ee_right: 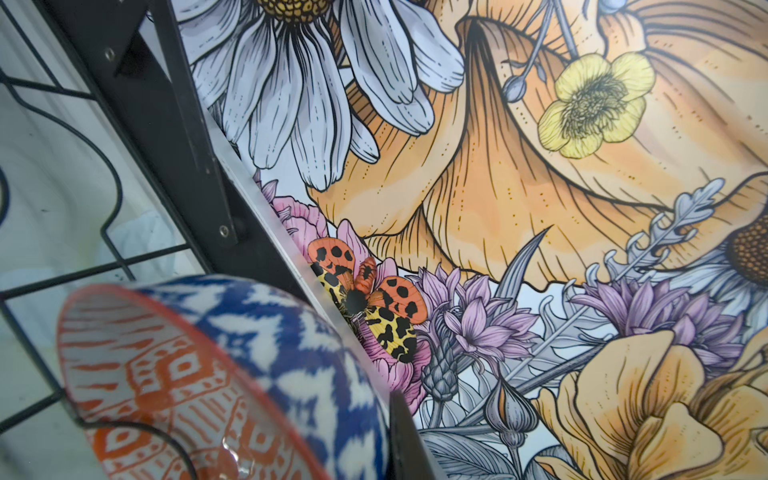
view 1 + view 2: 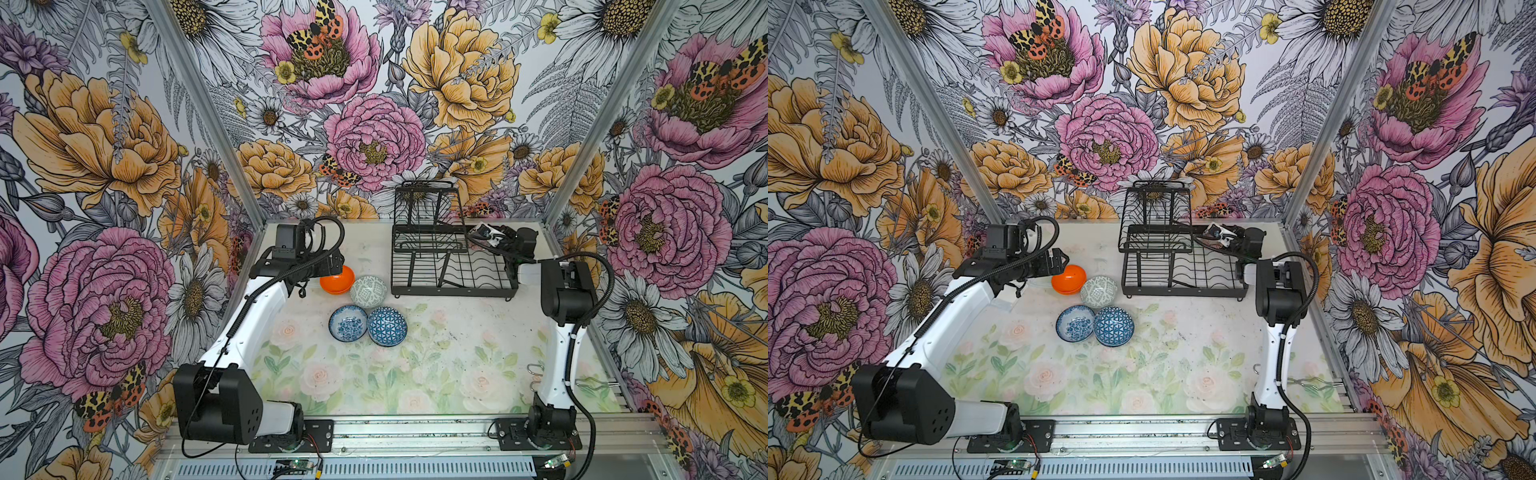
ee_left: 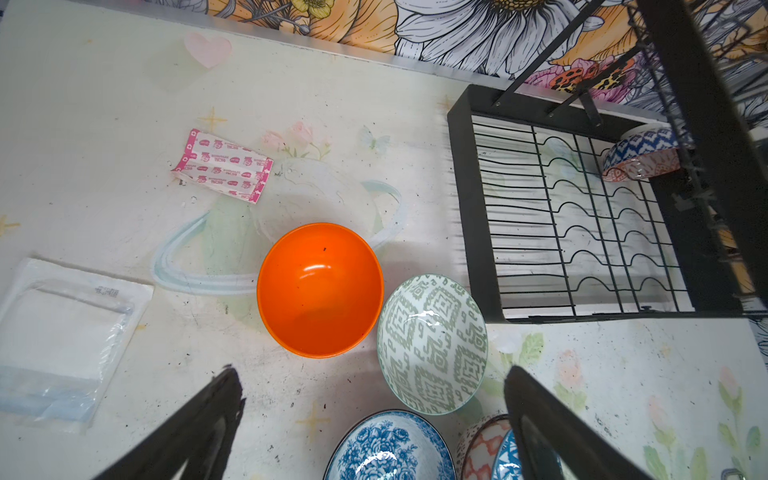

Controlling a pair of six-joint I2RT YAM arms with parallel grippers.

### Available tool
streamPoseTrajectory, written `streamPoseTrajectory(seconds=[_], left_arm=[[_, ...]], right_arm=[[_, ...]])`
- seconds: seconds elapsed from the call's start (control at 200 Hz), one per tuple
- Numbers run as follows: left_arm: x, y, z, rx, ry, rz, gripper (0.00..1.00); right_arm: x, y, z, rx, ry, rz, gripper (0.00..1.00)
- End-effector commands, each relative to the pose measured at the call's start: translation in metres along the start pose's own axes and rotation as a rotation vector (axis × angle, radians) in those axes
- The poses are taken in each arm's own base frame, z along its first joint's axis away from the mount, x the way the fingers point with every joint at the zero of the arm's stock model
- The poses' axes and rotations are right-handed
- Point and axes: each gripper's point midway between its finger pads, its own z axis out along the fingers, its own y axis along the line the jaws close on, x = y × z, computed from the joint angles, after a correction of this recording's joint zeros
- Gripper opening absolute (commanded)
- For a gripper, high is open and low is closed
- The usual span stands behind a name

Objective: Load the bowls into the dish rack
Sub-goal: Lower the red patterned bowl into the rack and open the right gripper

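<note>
Next, I close my left gripper on the plain orange bowl's rim [image 2: 321, 281] [image 3: 260, 301], on the side that faces the clear plastic pouch, away from the grey-green patterned bowl.
The black wire dish rack [image 2: 453, 287] [image 2: 1183, 291] stands at the back right. My right gripper [image 2: 484, 235] [image 1: 382, 419] is shut on the wall of a bowl [image 1: 208, 374] [image 3: 640, 156], blue-white outside and orange-patterned inside, tilted over the rack's far right corner. My left gripper [image 2: 332, 268] [image 3: 374, 374] hangs open and empty above the loose bowls. Below it sit a plain orange bowl [image 2: 337, 279] [image 3: 320, 291], a grey-green patterned bowl [image 2: 368, 291] [image 3: 432, 345], a blue floral bowl [image 2: 348, 323] and a blue geometric bowl [image 2: 387, 326], which nests in an orange-lattice bowl [image 3: 482, 453].
A pink plaster packet [image 3: 222, 166] and a clear plastic pouch [image 3: 62, 324] lie on the mat left of the orange bowl. Metal wire hooks [image 2: 536, 370] lie by the right arm's base. Flowered walls close in the back and both sides.
</note>
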Motion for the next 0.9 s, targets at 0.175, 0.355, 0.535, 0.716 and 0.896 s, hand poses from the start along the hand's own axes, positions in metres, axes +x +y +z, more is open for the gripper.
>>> streamPoseTrajectory(seconds=[0.175, 0.355, 0.535, 0.716, 0.896], left_arm=[[-0.01, -0.004, -0.017, 0.03, -0.069, 0.019, 0.99], [-0.01, -0.001, -0.017, 0.028, -0.067, 0.015, 0.99], [-0.012, 0.001, -0.01, 0.017, -0.059, 0.011, 0.99], [-0.005, 0.002, 0.0, -0.009, -0.032, 0.024, 0.99], [0.017, 0.013, 0.006, -0.075, 0.0, -0.006, 0.99]], right_arm=[[-0.016, 0.021, -0.01, -0.134, 0.032, 0.082, 0.08], [-0.014, 0.02, -0.013, -0.111, 0.054, 0.082, 0.53], [-0.035, -0.006, -0.021, -0.056, 0.037, 0.107, 0.71], [-0.062, -0.034, -0.037, 0.03, 0.048, 0.123, 0.91], [-0.08, -0.049, -0.066, 0.121, 0.099, 0.172, 0.99]])
